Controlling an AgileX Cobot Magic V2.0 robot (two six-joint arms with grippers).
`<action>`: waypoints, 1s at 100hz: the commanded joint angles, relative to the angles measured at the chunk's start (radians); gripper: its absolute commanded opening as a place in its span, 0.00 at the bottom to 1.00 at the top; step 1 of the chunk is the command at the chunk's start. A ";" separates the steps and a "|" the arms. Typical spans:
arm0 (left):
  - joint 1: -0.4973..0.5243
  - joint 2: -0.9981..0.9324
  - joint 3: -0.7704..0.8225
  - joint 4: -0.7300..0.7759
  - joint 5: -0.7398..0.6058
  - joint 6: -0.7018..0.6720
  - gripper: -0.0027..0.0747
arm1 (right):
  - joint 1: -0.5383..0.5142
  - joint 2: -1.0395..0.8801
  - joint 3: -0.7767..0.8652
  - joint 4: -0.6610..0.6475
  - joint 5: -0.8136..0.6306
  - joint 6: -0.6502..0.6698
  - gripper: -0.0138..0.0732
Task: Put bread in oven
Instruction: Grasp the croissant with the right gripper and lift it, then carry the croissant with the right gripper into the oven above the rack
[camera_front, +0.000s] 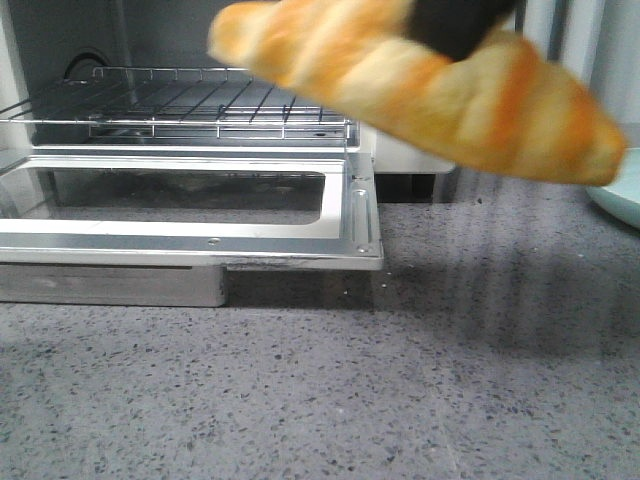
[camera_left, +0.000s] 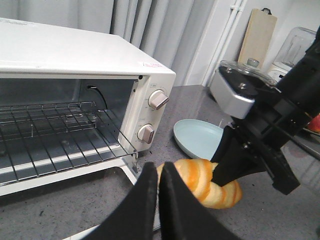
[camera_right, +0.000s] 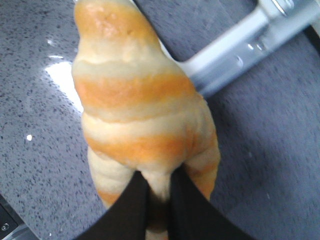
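My right gripper should release the bread on the bare wire rack inside the open oven (camera_front: 232, 78), above the oven's lowered door.
The bread (camera_front: 430, 85) (camera_right: 140, 105) (camera_left: 207, 182), golden-brown with cream stripes, hangs in the air above the counter, just right of the oven's (camera_left: 75, 55) lowered door (camera_front: 355, 215). My right gripper (camera_right: 156, 187) is shut on it, pinching its middle; in the front view only a black bit of that gripper (camera_front: 455, 25) shows above the bread. The oven stands open with its wire rack (camera_front: 190, 105) bare. My left gripper (camera_left: 160, 172) is shut with nothing in it, hovering well back from the door and the bread.
A pale blue plate (camera_left: 200, 137) (camera_front: 618, 195) lies on the grey speckled counter (camera_front: 400, 380) right of the oven. A pot with a glass lid (camera_left: 240, 85), a wooden board (camera_left: 257, 37) and a blender jar (camera_left: 297, 47) stand behind it. The oven's knobs (camera_left: 157, 100) face outward.
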 joint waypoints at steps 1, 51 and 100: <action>-0.010 0.008 -0.025 -0.004 -0.077 -0.011 0.01 | 0.020 0.025 -0.077 -0.009 -0.039 -0.053 0.08; -0.010 0.008 -0.025 0.023 -0.075 -0.011 0.01 | 0.089 0.301 -0.400 -0.268 -0.078 -0.169 0.08; -0.010 0.008 -0.025 0.034 -0.053 -0.011 0.01 | 0.164 0.404 -0.414 -0.731 -0.223 -0.126 0.08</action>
